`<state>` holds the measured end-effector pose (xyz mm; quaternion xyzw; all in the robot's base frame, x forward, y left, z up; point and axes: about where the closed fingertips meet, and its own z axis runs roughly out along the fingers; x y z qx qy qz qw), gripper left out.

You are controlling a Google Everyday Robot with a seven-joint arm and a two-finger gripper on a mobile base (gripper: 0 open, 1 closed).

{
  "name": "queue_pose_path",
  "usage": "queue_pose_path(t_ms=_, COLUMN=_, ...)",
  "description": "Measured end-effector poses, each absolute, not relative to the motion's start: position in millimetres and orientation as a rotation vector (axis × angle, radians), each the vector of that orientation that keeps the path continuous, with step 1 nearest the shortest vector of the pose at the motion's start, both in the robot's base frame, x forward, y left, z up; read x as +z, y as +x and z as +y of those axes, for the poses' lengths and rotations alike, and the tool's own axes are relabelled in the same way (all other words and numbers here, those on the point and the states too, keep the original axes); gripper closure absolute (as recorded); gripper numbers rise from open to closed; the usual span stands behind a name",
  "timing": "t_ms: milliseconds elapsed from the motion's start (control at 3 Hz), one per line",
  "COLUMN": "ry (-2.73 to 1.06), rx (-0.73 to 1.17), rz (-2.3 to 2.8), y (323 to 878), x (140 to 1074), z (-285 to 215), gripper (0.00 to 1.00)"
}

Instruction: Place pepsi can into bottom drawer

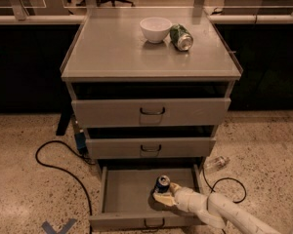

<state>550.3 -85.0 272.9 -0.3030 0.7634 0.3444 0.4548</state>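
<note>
Next, I let go of the pepsi can with my gripper in the middle of the open bottom drawer [153, 196], straight behind the drawer's loop handle.
The pepsi can [161, 183], dark blue with a silver top, is held upright in the air over the open bottom drawer [124, 191], right of its middle. My gripper [165, 194] reaches in from the lower right on a white arm, and its pale fingers [162, 199] sit low around the can's base. The drawer is pulled out, and its dark loop handle [154, 224] shows at the front edge.
The two upper grey drawers [151, 112] are closed. On the cabinet top stand a white bowl [155, 29] and a green can [181, 37] lying on its side. A black cable [53, 161] loops on the floor at left; a plastic bottle [216, 163] lies at right.
</note>
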Motion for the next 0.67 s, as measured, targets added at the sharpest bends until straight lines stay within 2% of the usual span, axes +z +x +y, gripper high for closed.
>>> queue_pose_path(t_ms=333, ry=-0.676, rx=0.784, rz=1.913, y=594.4, x=241.1, z=-88.7, gripper=1.0)
queue_pose_path(t_ms=667, ry=-0.676, rx=0.784, rz=1.913, y=594.4, x=241.1, z=-88.7, gripper=1.0)
